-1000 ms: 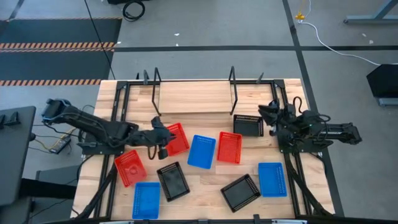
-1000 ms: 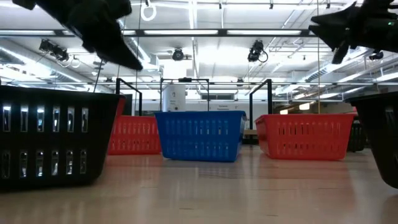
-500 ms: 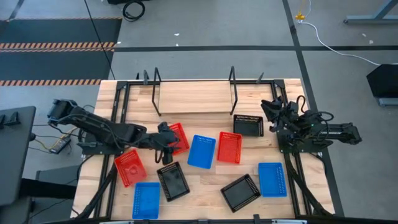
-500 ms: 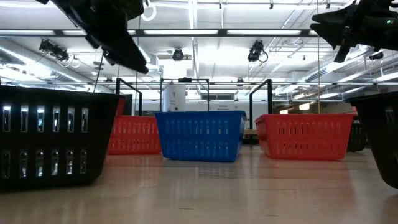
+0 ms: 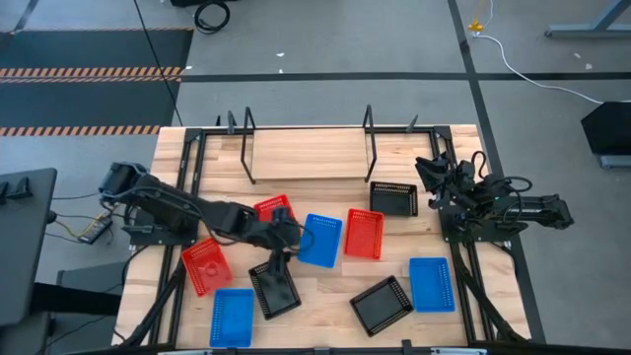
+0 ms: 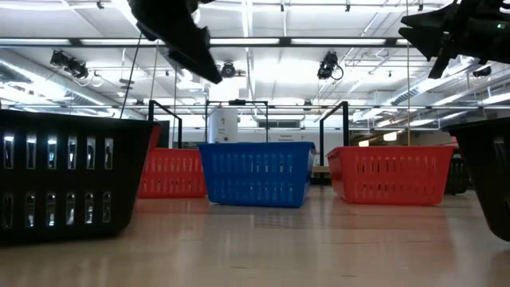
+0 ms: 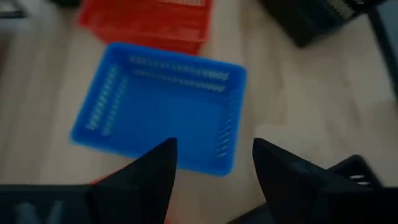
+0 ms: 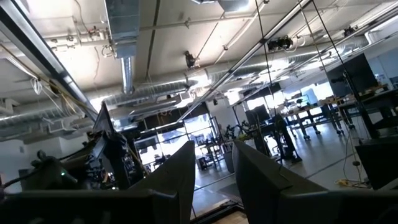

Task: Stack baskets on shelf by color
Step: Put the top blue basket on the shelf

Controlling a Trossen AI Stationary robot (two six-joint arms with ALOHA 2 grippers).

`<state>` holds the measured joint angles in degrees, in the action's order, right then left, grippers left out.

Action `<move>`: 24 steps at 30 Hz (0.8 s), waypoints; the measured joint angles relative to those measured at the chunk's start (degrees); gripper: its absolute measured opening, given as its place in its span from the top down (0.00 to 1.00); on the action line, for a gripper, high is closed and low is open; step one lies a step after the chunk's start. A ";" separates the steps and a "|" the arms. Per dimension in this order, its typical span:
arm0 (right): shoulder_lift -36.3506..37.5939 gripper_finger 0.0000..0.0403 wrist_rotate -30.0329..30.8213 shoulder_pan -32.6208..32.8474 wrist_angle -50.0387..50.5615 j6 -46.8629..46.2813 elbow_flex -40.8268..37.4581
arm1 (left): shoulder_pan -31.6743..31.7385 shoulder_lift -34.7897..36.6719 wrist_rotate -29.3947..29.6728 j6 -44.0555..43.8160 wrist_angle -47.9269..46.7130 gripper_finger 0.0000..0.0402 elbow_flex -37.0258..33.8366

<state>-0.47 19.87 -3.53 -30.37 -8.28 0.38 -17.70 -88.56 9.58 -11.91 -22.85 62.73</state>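
Observation:
Next, my left gripper grabs the near short side (image 5: 315, 264) (image 7: 232, 134) of the blue basket that sits in the middle of the table between the two red baskets.
Several baskets lie scattered on the slatted table. A blue basket (image 5: 320, 240) (image 7: 158, 115) sits mid-table between two red baskets (image 5: 271, 207) (image 5: 363, 234). A black basket (image 5: 394, 198) rests just in front of the shelf (image 5: 308, 155), whose board carries nothing. My left gripper (image 5: 285, 238) (image 7: 214, 168) hovers open above the blue basket's left end, touching nothing. My right gripper (image 5: 431, 177) (image 8: 214, 168) waits raised at the table's right, with a gap between its fingers and nothing in it.
Nearer the front edge lie a red basket (image 5: 206, 266), a blue basket (image 5: 232, 316), two black baskets (image 5: 274, 288) (image 5: 381, 304) and another blue basket (image 5: 431, 284). Black wire uprights (image 5: 248, 148) (image 5: 371, 143) flank the shelf board.
My left gripper has travelled toward the table's right edge and slightly toward the near edge. It has passed over the red basket and come above the blue basket's left end. The right arm has stayed still.

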 joint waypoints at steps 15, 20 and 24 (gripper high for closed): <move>0.00 0.72 -0.01 0.00 0.09 0.93 0.00 | -4.21 -16.21 2.84 3.63 0.12 0.48 5.65; 0.00 0.72 -0.01 0.01 0.07 0.95 0.00 | -3.81 -16.90 3.45 3.62 0.39 0.49 5.74; 0.00 0.72 -0.01 0.00 0.10 0.95 0.00 | -3.58 -17.77 3.44 3.77 0.45 0.53 5.73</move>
<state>-0.47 19.86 -3.53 -30.27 -7.33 0.38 -21.28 -106.33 13.02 -8.14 -22.40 68.46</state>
